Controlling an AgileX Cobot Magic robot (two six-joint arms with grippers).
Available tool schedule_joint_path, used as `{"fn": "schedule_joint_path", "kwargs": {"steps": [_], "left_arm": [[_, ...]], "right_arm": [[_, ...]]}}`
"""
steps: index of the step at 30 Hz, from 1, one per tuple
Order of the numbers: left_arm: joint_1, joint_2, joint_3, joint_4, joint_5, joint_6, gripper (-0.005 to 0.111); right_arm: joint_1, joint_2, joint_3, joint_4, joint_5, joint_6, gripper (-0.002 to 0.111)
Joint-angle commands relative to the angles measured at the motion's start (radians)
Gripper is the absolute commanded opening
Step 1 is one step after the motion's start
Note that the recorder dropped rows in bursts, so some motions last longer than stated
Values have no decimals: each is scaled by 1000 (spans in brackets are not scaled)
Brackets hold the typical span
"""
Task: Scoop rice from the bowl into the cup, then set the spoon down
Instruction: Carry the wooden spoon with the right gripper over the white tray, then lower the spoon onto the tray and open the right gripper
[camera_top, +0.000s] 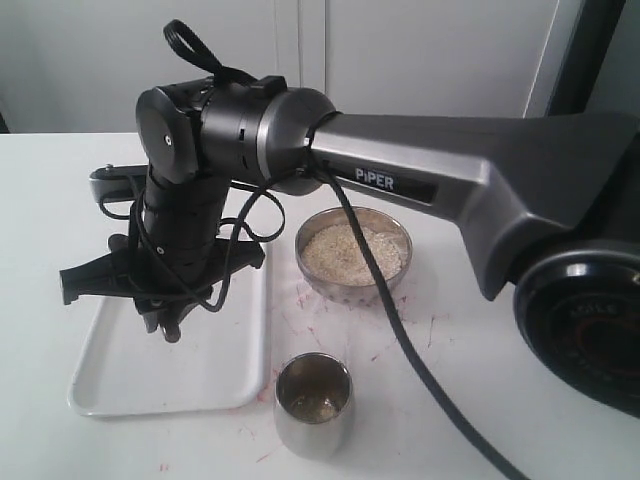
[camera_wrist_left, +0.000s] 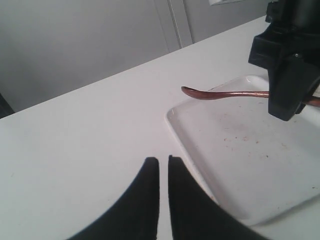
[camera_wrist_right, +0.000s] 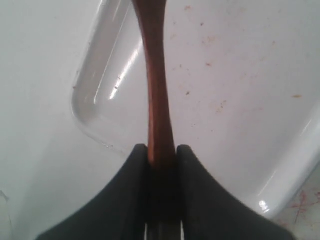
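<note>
The robot's right gripper needs to lay the wooden spoon down flat on the middle of the white tray's bottom (camera_top: 173, 326) (camera_wrist_right: 197, 50).
The steel bowl (camera_top: 397, 276) holds pale rice (camera_top: 352, 252) at mid-table. Nearer the front stands the steel cup (camera_top: 313, 425) with a little rice (camera_top: 314, 404) at its bottom. My right gripper (camera_wrist_right: 162, 150) is shut on the handle of the reddish-brown wooden spoon (camera_wrist_right: 157, 75). It has reached across to the left and hangs over the white tray (camera_top: 210, 380). In the left wrist view the spoon (camera_wrist_left: 220, 94) is held level just above the tray (camera_wrist_left: 240, 150), sticking out from the right gripper (camera_wrist_left: 287, 112). My left gripper (camera_wrist_left: 163, 161) is nearly shut and empty, high over the table beside the tray's corner.
The right arm's long grey link (camera_top: 440, 170) and its black cable (camera_top: 400, 330) pass over the bowl and close by the cup. Reddish specks (camera_top: 330, 320) dot the table between bowl and cup. A wall stands behind the table.
</note>
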Motion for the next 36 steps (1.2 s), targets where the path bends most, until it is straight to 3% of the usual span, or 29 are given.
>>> {"fn": "schedule_joint_path", "kwargs": {"steps": [1, 36], "left_arm": [[-3, -1, -3, -7, -6, -1, 14], [-3, -1, -3, -7, -6, -1, 14]], "right_arm": [[-4, 14, -5, -12, 2, 0, 0], [-46, 82, -5, -16, -2, 0, 0]]}}
